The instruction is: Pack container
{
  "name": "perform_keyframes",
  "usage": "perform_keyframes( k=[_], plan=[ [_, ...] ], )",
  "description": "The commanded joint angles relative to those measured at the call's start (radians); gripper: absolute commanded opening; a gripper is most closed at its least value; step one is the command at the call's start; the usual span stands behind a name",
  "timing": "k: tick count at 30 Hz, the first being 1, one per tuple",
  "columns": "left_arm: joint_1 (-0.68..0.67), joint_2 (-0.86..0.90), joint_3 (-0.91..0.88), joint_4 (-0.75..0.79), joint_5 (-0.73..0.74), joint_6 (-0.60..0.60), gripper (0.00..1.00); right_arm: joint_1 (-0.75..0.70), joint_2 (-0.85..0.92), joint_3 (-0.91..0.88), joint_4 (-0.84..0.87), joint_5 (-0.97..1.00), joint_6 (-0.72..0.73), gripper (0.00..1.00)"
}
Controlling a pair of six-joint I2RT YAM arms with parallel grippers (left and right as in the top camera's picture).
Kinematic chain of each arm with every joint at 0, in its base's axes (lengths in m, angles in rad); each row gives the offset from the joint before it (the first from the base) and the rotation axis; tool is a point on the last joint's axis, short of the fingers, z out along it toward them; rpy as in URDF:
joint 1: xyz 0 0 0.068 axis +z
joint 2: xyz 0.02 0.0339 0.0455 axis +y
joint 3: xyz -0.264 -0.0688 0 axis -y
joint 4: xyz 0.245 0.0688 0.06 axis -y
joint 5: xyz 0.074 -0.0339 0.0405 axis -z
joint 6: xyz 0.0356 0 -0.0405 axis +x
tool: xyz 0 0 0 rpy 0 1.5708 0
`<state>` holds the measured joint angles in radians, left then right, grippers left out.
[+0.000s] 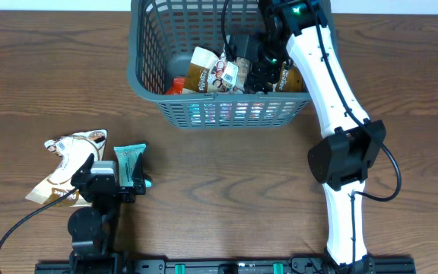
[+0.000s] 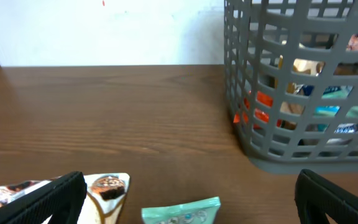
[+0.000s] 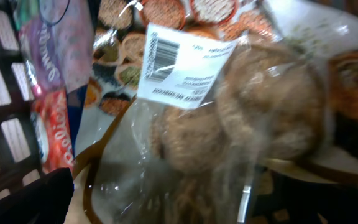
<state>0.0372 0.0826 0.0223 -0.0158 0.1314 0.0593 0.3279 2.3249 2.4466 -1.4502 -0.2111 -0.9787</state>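
I will close my left gripper on the middle of the teal packet (image 1: 132, 164) beside the white and brown packet, because it goes into the basket next.
The container (image 1: 147, 72) is a dark grey-green slotted basket at the back middle of the table, holding several snack packets. My right gripper (image 1: 258, 68) reaches down inside it. In the right wrist view its fingers (image 3: 179, 208) stand wide apart around a clear packet of brown mushrooms (image 3: 241, 118) with a white barcode label. My left gripper (image 1: 120, 181) is open and empty at the front left. A teal packet (image 1: 130, 162) lies between its fingers (image 2: 188, 202), and a white and brown packet (image 1: 71, 164) lies by its left finger. The basket shows at the right in the left wrist view (image 2: 253, 93).
Inside the basket lie a red packet (image 3: 51, 134), a purple one (image 3: 45, 56) and a brown-labelled one (image 1: 204, 68). A black cable (image 1: 21, 228) trails from the left arm across the front left. A white wall (image 2: 104, 31) rises behind the table's far edge.
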Motion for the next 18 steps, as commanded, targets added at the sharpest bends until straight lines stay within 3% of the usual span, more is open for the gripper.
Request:
perform_keyframes(
  k=[1,5,11,14,18],
  plan=[
    [-0.004,0.0,0.005,-0.008,0.018,-0.132,0.99,-0.03,-0.1,0.093,0.047,-0.043,0.023,0.99],
    [-0.004,0.0,0.08,-0.097,0.018,-0.238,0.99,-0.107,-0.204,0.2,0.184,-0.087,0.129,0.99],
    [-0.004,0.078,0.364,-0.283,-0.036,-0.232,0.98,-0.334,-0.341,0.236,0.392,-0.093,0.441,0.99],
    [-0.003,0.218,0.582,-0.404,-0.06,-0.168,0.99,-0.484,-0.379,0.236,0.391,-0.093,0.602,0.99],
    [-0.003,0.497,0.897,-0.696,-0.125,-0.143,0.99,-0.653,-0.38,0.233,0.316,-0.093,0.761,0.99]
  ],
)
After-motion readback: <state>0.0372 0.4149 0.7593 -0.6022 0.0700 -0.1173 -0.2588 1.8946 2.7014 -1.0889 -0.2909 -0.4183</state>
